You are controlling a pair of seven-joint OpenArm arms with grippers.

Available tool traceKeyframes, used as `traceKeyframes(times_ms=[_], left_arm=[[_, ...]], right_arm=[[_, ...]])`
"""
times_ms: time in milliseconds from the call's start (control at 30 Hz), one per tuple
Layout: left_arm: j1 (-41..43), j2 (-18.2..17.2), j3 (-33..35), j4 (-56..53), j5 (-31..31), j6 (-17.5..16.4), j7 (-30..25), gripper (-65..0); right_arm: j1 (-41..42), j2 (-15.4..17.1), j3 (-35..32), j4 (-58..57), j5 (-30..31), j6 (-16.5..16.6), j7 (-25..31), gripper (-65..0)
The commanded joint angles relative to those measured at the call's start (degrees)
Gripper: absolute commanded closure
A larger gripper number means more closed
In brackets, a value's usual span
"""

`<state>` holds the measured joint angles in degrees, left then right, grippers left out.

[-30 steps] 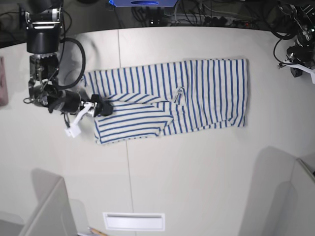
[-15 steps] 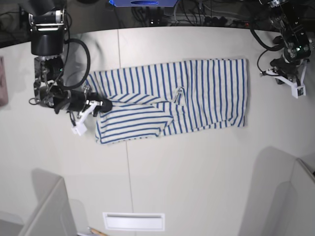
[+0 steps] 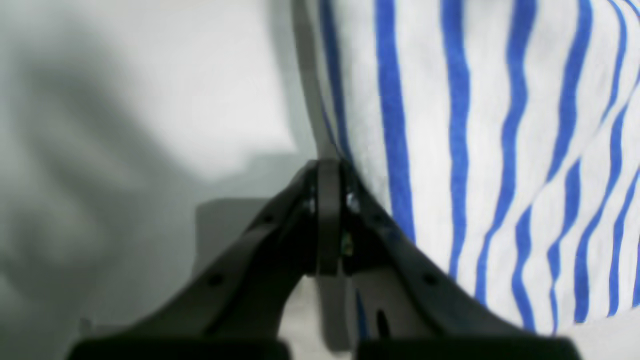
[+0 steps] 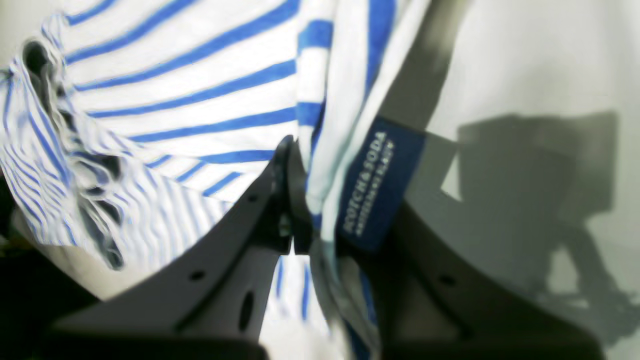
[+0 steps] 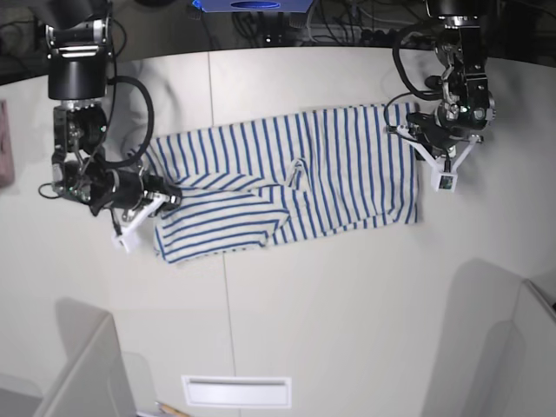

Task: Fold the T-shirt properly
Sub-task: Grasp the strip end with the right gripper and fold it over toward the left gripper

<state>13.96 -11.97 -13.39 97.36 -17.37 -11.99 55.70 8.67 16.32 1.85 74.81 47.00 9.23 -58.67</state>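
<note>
The shirt's striped edge (image 5: 393,176) is near my left gripper. I should lay the T-shirt's collar down just inside that edge with my right gripper.
The T-shirt (image 5: 347,169), white with thin blue stripes, lies spread across the middle of the table (image 5: 347,287), its left part folded and bunched. My right gripper (image 5: 167,198) is at the shirt's left end, shut on the collar fabric (image 4: 320,165) right beside the dark blue label (image 4: 372,185). At the shirt's right edge is my left gripper (image 5: 415,132). In the left wrist view its fingers (image 3: 327,200) are pressed together against the striped edge (image 3: 425,125). Whether any cloth is pinched there is not visible.
A pinkish cloth (image 5: 4,143) shows at the table's far left edge. Cables and equipment (image 5: 347,26) line the back. Grey panels stand at the front left (image 5: 87,365) and front right (image 5: 504,339). A white slot plate (image 5: 236,391) sits at the front.
My right gripper has shut on the collar and dragged the shirt a little to the left. My left arm has swung in from the far right to the shirt's right edge.
</note>
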Motion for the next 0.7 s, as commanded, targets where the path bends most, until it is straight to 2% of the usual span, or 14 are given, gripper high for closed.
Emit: traceKeyframes(times_ms=[0, 100, 233, 400, 533, 667], left_arm=[[-1.2, -0.6, 0.8, 1.0, -0.3, -0.4, -0.5, 0.0], [-2.8, 0.2, 1.7, 0.4, -0.3, -0.4, -0.3, 0.0], [-4.5, 0.6, 2.0, 0.7, -0.3, -0.4, -0.1, 0.0], [-4.9, 0.4, 2.0, 0.9, -0.3, -0.4, -0.1, 0.0], [-4.5, 0.2, 2.0, 0.9, -0.3, -0.4, -0.1, 0.0], [-4.2, -0.5, 1.7, 1.0, -0.3, -0.4, 0.0, 0.0]], right_arm=[[1.5, 0.5, 0.2, 3.0, 1.2, -0.4, 0.6, 0.0], [1.5, -0.1, 0.2, 7.5, 1.2, -1.9, -1.2, 0.0], [1.5, -2.6, 0.2, 11.8, 1.2, -2.1, -3.7, 0.0], [1.3, -6.4, 0.2, 17.1, 1.2, -5.1, -5.9, 0.0], [1.3, -8.4, -4.6, 20.5, 1.2, -5.8, -6.7, 0.0], [1.3, -10.8, -9.9, 22.4, 1.6, -11.4, -6.3, 0.0]])
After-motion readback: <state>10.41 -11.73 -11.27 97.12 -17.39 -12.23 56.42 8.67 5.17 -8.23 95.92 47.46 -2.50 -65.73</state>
